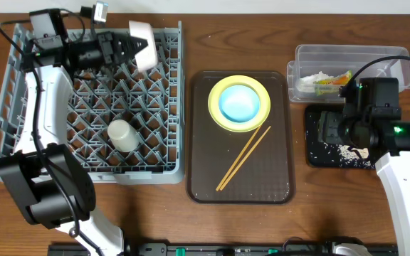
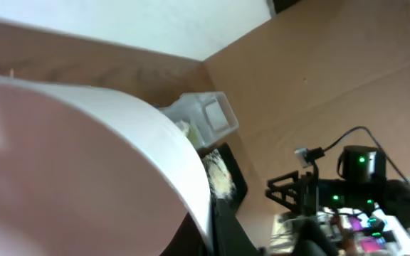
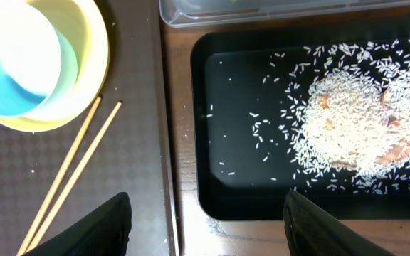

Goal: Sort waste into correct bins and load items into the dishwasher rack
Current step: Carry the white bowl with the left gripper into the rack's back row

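Observation:
I should use my left gripper to set the pinkish-white bowl down in the grey dishwasher rack point(image 1: 144, 70) beyond the small white cup.
My left gripper point(image 1: 128, 47) is shut on the rim of the pinkish-white bowl point(image 1: 142, 44) and holds it on its side over the far edge of the grey dishwasher rack point(image 1: 20, 135). The bowl fills the lower left of the left wrist view point(image 2: 70, 171). A small white cup point(image 1: 122, 134) stands in the rack. The yellow plate point(image 1: 223, 114) with the light blue bowl point(image 1: 239, 102) in it and the chopsticks point(image 1: 244, 157) lie on the brown tray. My right gripper point(image 3: 205, 235) is open and empty above the black tray point(image 3: 233, 192), which holds rice scraps point(image 3: 354, 121).
The brown serving tray point(image 1: 276, 178) sits between the rack and the bins. The clear tub point(image 1: 390, 57) at the far right holds white paper point(image 1: 317, 77) and the green-yellow wrapper point(image 1: 333, 82). The right arm point(image 1: 383, 128) hangs over the black tray.

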Tool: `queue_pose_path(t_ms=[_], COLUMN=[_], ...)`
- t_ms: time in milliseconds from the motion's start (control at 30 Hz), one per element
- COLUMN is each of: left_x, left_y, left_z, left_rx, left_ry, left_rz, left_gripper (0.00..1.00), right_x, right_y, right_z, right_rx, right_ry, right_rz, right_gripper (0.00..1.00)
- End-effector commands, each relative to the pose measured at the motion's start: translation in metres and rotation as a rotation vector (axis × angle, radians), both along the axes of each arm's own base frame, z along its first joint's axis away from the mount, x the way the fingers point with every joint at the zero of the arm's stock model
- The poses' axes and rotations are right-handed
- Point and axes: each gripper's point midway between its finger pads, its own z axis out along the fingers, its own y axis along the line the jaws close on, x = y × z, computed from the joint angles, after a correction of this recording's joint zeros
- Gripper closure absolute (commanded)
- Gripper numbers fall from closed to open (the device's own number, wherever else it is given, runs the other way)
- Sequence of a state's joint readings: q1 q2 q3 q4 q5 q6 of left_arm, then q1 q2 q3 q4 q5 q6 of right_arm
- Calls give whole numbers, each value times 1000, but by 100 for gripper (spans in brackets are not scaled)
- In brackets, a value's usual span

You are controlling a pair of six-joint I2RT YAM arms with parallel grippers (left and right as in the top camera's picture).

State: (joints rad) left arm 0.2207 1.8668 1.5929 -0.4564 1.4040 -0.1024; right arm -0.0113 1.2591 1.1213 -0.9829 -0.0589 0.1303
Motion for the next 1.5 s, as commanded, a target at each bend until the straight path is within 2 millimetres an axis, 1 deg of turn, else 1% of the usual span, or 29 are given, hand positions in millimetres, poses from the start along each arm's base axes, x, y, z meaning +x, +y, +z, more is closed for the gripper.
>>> queue_pose_path(t_ms=[0,100,233,467,567,667,767,1067,1133,1267,1333,1467], left_x=[5,8,15,40,45,48,51,56,55,52,54,54], left_y=[-7,-12,-16,-11,-10,-10,-6,15,17,20,23,32], left_z=[6,5,-6,-42,-59,-74,-84,-93,-97,-108,-117,-128], left_rx=[-12,-11,-21,-71,-86,-94,-98,-92,-92,-82,-62,-40], left_ry=[-18,-32,-10,111,161,195,216,236,244,264,283,335], left_rz=[-20,-31,-38,-15,-10,-11,-4,54,61,80,111,160], left_gripper=[94,94,94,94,94,94,94,94,94,94,94,94], right_x=[3,3,3,3,3,3,3,2,2,2,1,0], right_y=[-2,-2,-2,-2,-2,-2,-2,-2,-2,-2,-2,-2], right_z=[8,9,9,8,8,8,8,8,8,8,8,7], right_rx=[8,8,8,8,8,8,8,8,8,8,8,8], right_ry=[-24,-26,-27,-26,-26,-25,-24,-23,-22,-22,-19,-11], right_rz=[-21,-21,-21,-21,-21,-21,-21,-21,-21,-21,-21,-21], right_gripper=[34,34,34,34,33,33,33,34,33,34,34,34])
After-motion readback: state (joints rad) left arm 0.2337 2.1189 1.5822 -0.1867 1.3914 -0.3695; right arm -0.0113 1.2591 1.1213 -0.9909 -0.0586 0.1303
